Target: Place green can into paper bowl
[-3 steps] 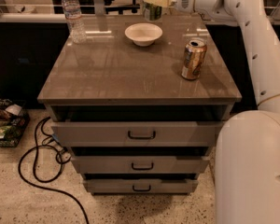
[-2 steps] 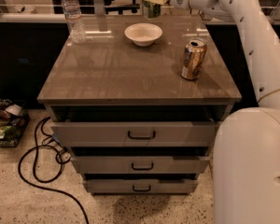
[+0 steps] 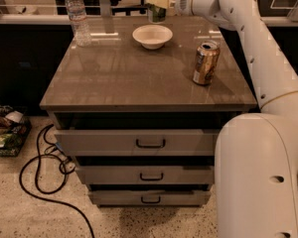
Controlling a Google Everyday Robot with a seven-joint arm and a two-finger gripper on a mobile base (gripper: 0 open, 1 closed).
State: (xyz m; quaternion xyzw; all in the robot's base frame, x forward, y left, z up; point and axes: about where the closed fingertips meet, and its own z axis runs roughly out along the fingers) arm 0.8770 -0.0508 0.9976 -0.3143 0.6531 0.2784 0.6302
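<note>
Next, my gripper lets go of the green can upright in the middle of the white paper bowl (image 3: pixel 152 38).
The paper bowl (image 3: pixel 152 35) is white and sits upright at the back middle of the brown cabinet top (image 3: pixel 139 73). My gripper (image 3: pixel 157 0) is at the top of the view, just behind and above the bowl. It is shut on the green can (image 3: pixel 157 14), which hangs upright between the fingers over the cabinet's far edge. The can's green shows above and below the fingers; its middle is hidden by the gripper.
A gold can (image 3: pixel 206 62) stands on the right side of the top. A clear water bottle (image 3: pixel 77 16) stands at the back left. My white arm (image 3: pixel 258 58) runs down the right side. Three drawers (image 3: pixel 149 143) stand slightly open below. A black cable (image 3: pixel 44 172) lies on the floor.
My gripper has moved a little to the left with the green can, nearer to above the bowl. The bowl, gold can and bottle have not moved.
</note>
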